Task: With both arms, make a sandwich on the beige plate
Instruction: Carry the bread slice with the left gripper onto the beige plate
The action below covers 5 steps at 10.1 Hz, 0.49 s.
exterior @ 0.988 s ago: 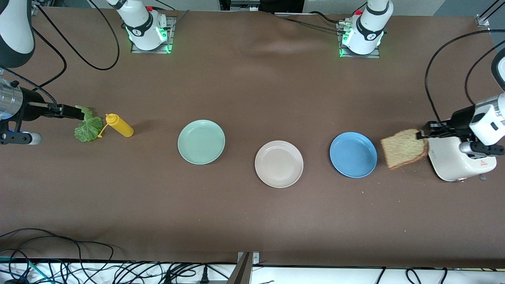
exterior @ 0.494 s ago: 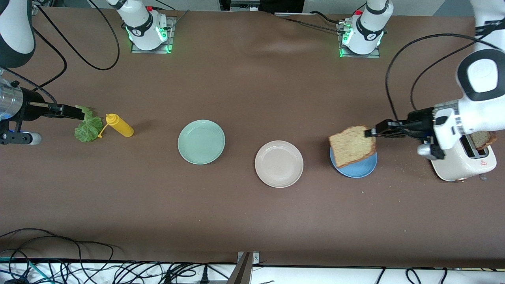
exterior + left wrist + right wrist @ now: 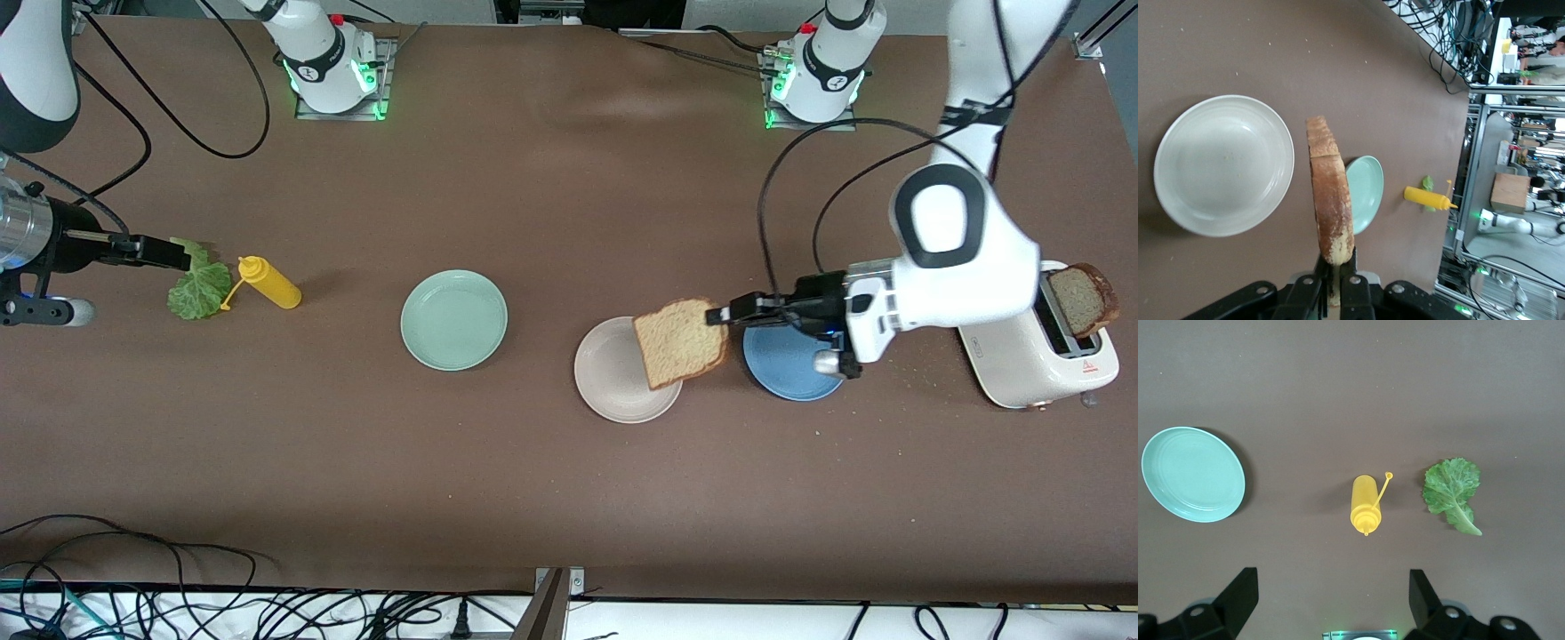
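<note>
The tan bread slice, now tilted over the plate's rim, will lie flat on the middle of the beige plate point(image 3: 632, 373) point(image 3: 1225, 167) when my left gripper lets go of it.
My left gripper point(image 3: 717, 314) is shut on one edge of a tan bread slice point(image 3: 680, 342), which hangs tilted over the rim of the beige plate point(image 3: 612, 384). In the left wrist view the slice point(image 3: 1331, 200) shows edge-on between the fingers point(image 3: 1351, 277), with the bare beige plate point(image 3: 1221, 167) beside it. A second slice point(image 3: 1080, 298) stands in the toaster point(image 3: 1022, 369). The green lettuce leaf point(image 3: 197, 292) lies at the right arm's end of the table. My right gripper point(image 3: 167, 252) hangs over the leaf point(image 3: 1450, 490), open and holding nothing.
A mint-green plate point(image 3: 453, 320) lies between the beige plate and a yellow squeeze bottle point(image 3: 269, 283), which stands upright beside the lettuce. A blue plate point(image 3: 787, 380) sits under my left wrist. Cables run along the table's edges.
My left gripper has carried the bread slice from beside the toaster, across the blue plate, to over the beige plate. The slice in the toaster has come into view. The right arm has not moved.
</note>
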Each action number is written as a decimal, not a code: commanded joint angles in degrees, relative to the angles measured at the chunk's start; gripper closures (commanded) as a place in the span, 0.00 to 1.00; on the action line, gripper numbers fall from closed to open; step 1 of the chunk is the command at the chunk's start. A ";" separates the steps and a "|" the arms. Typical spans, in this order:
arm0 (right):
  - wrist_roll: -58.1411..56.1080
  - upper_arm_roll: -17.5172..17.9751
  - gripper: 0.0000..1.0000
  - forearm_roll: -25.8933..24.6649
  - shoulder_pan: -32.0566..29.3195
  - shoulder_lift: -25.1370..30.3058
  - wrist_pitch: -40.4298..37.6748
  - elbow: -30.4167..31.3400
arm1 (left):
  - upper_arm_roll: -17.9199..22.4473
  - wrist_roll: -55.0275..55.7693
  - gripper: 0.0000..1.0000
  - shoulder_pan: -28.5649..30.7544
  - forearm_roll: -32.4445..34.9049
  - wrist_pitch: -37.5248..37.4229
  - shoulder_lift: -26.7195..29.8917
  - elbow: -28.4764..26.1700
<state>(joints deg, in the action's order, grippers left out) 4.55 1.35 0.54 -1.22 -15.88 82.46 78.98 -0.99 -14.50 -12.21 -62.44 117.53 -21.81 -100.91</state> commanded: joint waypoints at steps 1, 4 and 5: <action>0.20 0.23 0.00 -0.02 -0.10 0.14 -0.63 -0.49 | 0.82 -1.32 1.00 -3.86 -2.51 5.50 -2.79 0.36; 0.19 0.23 0.00 -0.02 -0.10 0.06 -0.63 -0.49 | 0.47 -2.89 1.00 -6.24 -2.69 12.26 -6.05 0.02; 0.19 0.23 0.00 0.07 -0.10 0.06 -0.63 -0.58 | 0.38 -3.94 1.00 -6.94 -2.77 12.63 -6.32 -0.94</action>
<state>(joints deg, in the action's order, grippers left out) 4.55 1.37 0.55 -1.22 -15.90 82.46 78.96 -1.01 -15.47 -17.80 -62.89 128.65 -27.80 -101.06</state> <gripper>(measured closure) 0.000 0.916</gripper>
